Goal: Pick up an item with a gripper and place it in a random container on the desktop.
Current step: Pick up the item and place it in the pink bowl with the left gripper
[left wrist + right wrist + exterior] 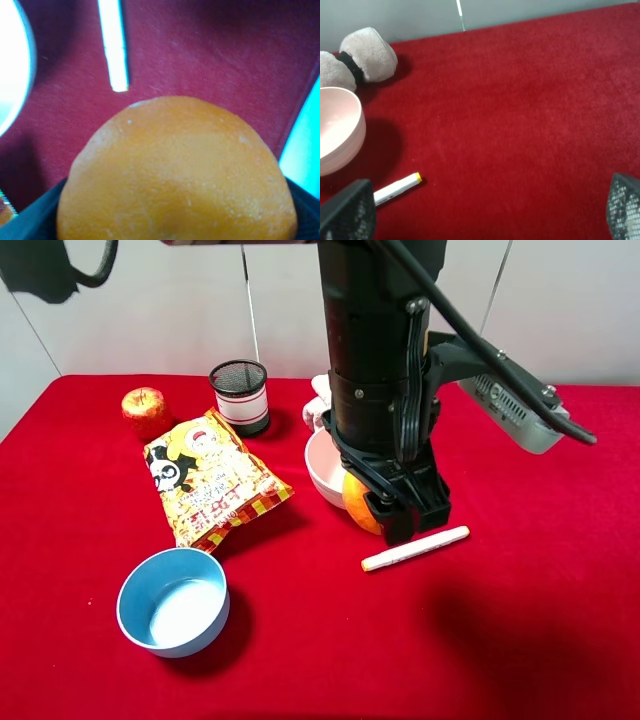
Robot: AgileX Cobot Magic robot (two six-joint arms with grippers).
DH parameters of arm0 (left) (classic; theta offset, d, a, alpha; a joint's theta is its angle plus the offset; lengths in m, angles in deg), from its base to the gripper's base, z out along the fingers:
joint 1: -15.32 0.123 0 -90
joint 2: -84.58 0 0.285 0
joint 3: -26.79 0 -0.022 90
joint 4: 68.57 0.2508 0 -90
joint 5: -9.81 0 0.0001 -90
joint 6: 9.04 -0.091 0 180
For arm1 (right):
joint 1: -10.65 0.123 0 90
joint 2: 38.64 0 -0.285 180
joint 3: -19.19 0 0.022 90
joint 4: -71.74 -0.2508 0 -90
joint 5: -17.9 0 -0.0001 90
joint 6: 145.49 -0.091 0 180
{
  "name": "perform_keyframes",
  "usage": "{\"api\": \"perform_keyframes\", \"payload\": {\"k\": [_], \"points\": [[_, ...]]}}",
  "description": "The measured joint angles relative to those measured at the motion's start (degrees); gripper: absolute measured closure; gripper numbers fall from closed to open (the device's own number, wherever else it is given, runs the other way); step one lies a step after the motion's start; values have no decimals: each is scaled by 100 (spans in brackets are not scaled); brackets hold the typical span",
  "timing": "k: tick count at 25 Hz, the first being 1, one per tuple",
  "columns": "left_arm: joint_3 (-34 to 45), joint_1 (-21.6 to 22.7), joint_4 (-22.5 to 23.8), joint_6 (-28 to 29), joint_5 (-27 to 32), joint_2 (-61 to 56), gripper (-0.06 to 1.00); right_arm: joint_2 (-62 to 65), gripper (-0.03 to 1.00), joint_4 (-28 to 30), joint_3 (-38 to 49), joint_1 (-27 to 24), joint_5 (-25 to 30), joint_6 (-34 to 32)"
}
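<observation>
Next, my left gripper releases the orange inside the pale pink bowl (357,462) in front of the grey plush toy.
The orange fruit (358,502) is gripped in my left gripper (385,512), the black jaw at the end of the bulky arm in the middle of the exterior high view. It hangs low over the red desktop (500,620), right at the front right edge of the pale pink bowl (322,468). In the left wrist view the orange (175,170) fills the frame between the dark jaws. My right gripper (486,212) is open and empty over bare red cloth. The pink bowl (337,127) shows in the right wrist view.
A white marker (415,548) lies just in front of the orange. A snack bag (212,480), a blue bowl (173,602), an apple (145,412) and a black mesh pen cup (240,395) are on the left. A grey plush toy (362,55) lies behind the pink bowl.
</observation>
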Motion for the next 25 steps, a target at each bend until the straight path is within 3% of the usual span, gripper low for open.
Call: {"api": "perform_keyframes", "payload": {"k": [11,25], "points": [[-180,357,151,18,0,233,23,0,28,0,0,0,0,0],[-1046,923,230,18,-246,1153,24,0,28,0,0,0,0,0]]}}
